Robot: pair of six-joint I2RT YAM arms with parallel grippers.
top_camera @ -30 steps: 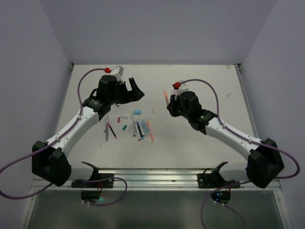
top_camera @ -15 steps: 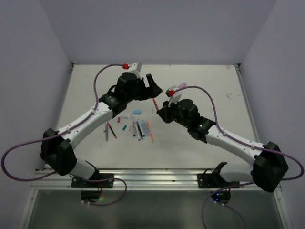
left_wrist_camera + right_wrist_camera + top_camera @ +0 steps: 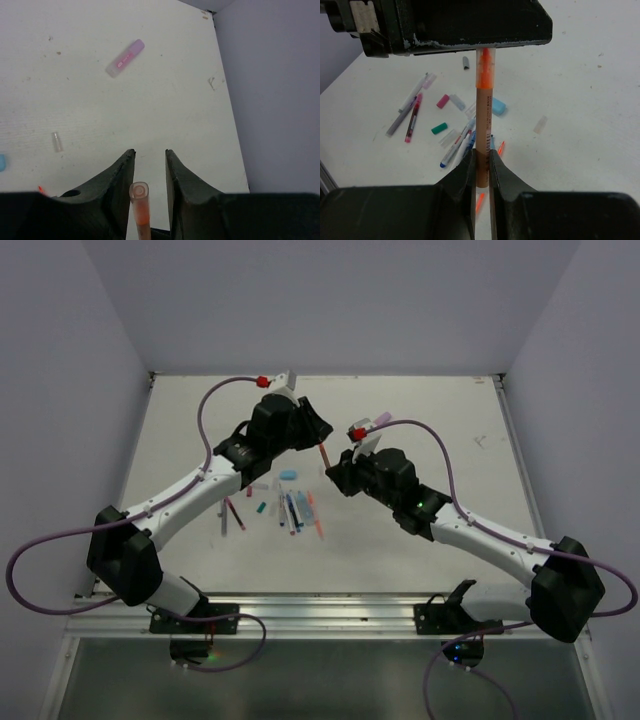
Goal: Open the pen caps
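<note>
My right gripper should open while my left gripper holds the cap, as it has just the orange pen's bottom end, and then take the pen's body [image 3: 483, 132] deeper.
My right gripper [image 3: 481, 152] is shut on the tan barrel of an orange pen [image 3: 484, 115], held up off the table. The pen's clear cap [image 3: 485, 67], orange tip showing through, runs up into my left gripper [image 3: 470, 22]. In the left wrist view that cap [image 3: 139, 200] lies against the left finger, with a gap to the right finger, so my left gripper [image 3: 150, 152] stands narrowly open around it. From above, both grippers meet at the pen [image 3: 323, 453] over mid-table.
Several loose pens [image 3: 460, 142] lie on the white table below. Around them lie a teal cap [image 3: 439, 128], a light blue cap [image 3: 496, 106], a pink cap [image 3: 442, 101] and a clear cap [image 3: 540, 124]. A pink-purple marker [image 3: 125, 58] lies farther back.
My left arm swung right from the back left to the pen, and its jaws narrowed around the cap. My right gripper shifted left with the pen still held.
</note>
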